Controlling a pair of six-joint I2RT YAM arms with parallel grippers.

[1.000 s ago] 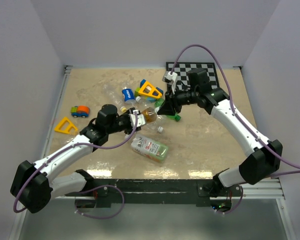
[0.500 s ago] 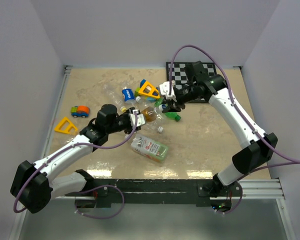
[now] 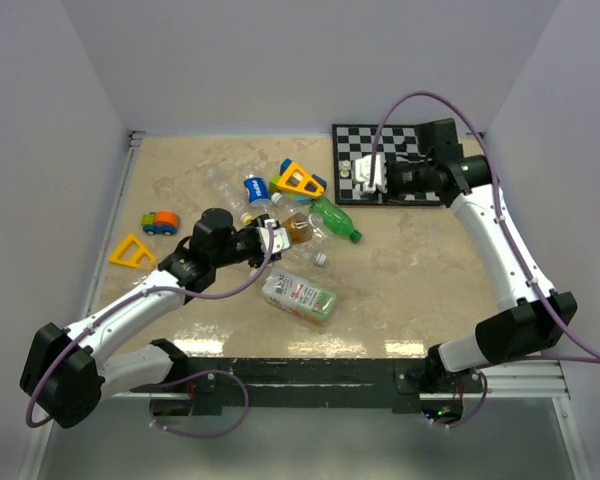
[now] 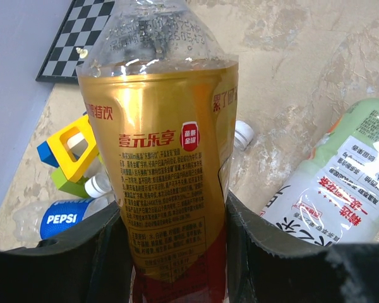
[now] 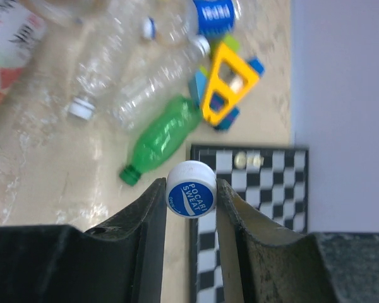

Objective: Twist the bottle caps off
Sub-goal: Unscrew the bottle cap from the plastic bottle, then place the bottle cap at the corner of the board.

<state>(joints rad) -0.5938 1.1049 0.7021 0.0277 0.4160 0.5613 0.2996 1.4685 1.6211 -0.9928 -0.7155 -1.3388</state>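
Note:
Next, I place the white bottle cap on the table (image 3: 457, 197) next to the near corner of the chessboard, toward the side facing the wall, with my right gripper.
My left gripper (image 3: 271, 240) is shut on an amber drink bottle (image 3: 298, 230) near the table's middle; in the left wrist view the bottle (image 4: 164, 170) fills the gap between the fingers and its neck end is cut off by the frame. My right gripper (image 3: 366, 176) hangs over the chessboard's left edge, shut on a white bottle cap with a blue Pocari Sweat top (image 5: 191, 189). A green bottle (image 3: 337, 219) lies on the table with its cap on (image 5: 127, 175). A white-capped clear bottle (image 3: 321, 259) lies beside the amber bottle.
A chessboard (image 3: 405, 140) with small pale pieces sits at the back right. A Pepsi bottle (image 3: 255, 189), clear bottles and a yellow toy block (image 3: 298, 182) crowd the middle. A white-labelled bottle (image 3: 298, 297) lies nearer the front. A toy car (image 3: 161, 222) and a yellow triangle (image 3: 131, 252) sit left.
My right gripper has moved away from the amber bottle, back and right to the chessboard, with the cap in it. The green bottle lies free. The left arm has not moved.

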